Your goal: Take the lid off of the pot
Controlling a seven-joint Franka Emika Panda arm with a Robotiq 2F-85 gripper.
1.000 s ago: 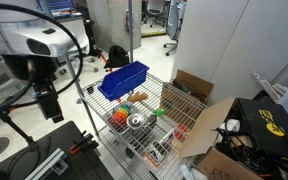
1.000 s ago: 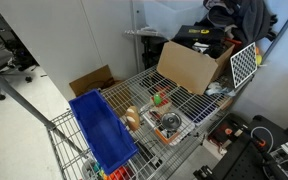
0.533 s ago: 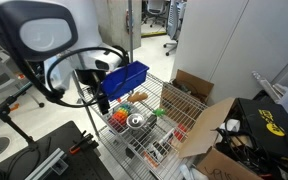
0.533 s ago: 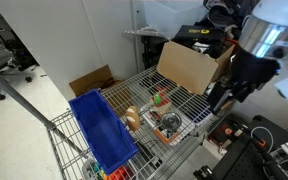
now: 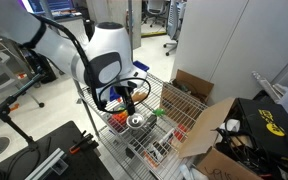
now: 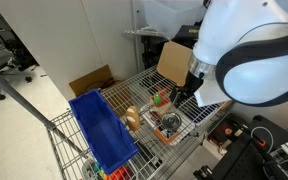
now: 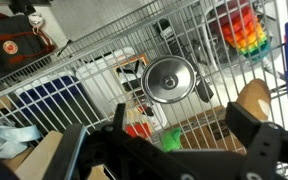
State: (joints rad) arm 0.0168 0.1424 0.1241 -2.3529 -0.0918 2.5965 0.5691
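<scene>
Next, my gripper goes to the lid's dark knob (image 5: 136, 119) (image 7: 170, 81) on top of the silver pot and closes there.
The small shiny silver pot with its lid (image 7: 167, 80) on stands on the wire cart shelf; the lid is a round metal disc with a dark knob at its centre. The pot also shows in both exterior views (image 5: 136, 121) (image 6: 170, 124). My gripper (image 7: 184, 138) is open and empty, its two dark fingers spread wide in the wrist view's lower part. It hangs above the shelf, a little short of the pot, and touches nothing. In the exterior views the gripper (image 5: 125, 98) (image 6: 183, 96) shows below the arm.
The wire cart (image 5: 170, 100) also holds a blue plastic bin (image 6: 102, 130), a rainbow toy (image 7: 243, 36), a small green object (image 7: 171, 138) and a tan object (image 7: 254, 100). An open cardboard box (image 5: 199, 115) stands at the cart's edge. A backpack (image 7: 9, 45) lies beyond.
The arm has swung in from beside the cart to over the shelf, and the gripper now hangs near the pot. The pot and lid have not moved.
</scene>
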